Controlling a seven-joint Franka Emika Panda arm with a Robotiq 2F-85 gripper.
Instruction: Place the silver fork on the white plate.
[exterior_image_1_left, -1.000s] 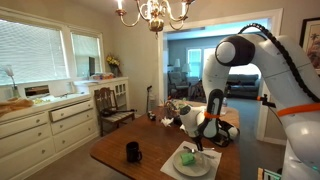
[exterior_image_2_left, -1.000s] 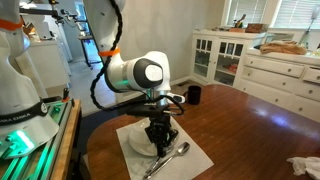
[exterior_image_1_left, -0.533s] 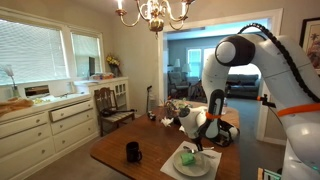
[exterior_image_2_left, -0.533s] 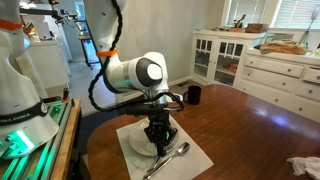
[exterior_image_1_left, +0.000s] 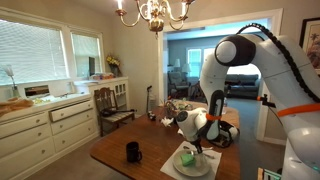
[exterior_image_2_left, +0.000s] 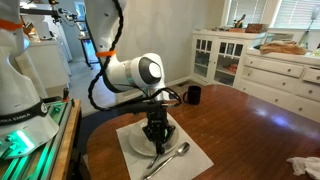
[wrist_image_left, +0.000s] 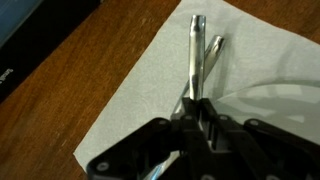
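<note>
My gripper has the silver fork. It will release the fork across the white plate's rim (exterior_image_1_left: 203, 155) (wrist_image_left: 213, 108), beside the other utensil on the placemat.
The silver fork (wrist_image_left: 193, 55) runs from between my fingers out across the pale placemat (wrist_image_left: 145, 95), with its shadow beside it. In an exterior view a spoon (exterior_image_2_left: 178, 152) lies slanted at the placemat's near side, just past the white plate (exterior_image_2_left: 134, 143). My gripper (wrist_image_left: 190, 108) is shut on the fork's shaft, pointing straight down, low over the plate's edge (exterior_image_2_left: 157, 146). In an exterior view the gripper (exterior_image_1_left: 204, 146) is beside the white plate (exterior_image_1_left: 196, 169), which has a green square (exterior_image_1_left: 188, 156) at its middle. The plate's rim curves in at the wrist view's right (wrist_image_left: 275, 95).
A black mug (exterior_image_1_left: 133, 151) stands on the brown wooden table (exterior_image_1_left: 120, 160), apart from the plate; it also shows at the table's far side (exterior_image_2_left: 194, 94). A white cabinet (exterior_image_2_left: 260, 70) and a chair (exterior_image_1_left: 112, 105) stand beyond the table.
The arm has shifted very slightly; the gripper stays low over the fork at the plate's edge. The fork has not visibly moved.
</note>
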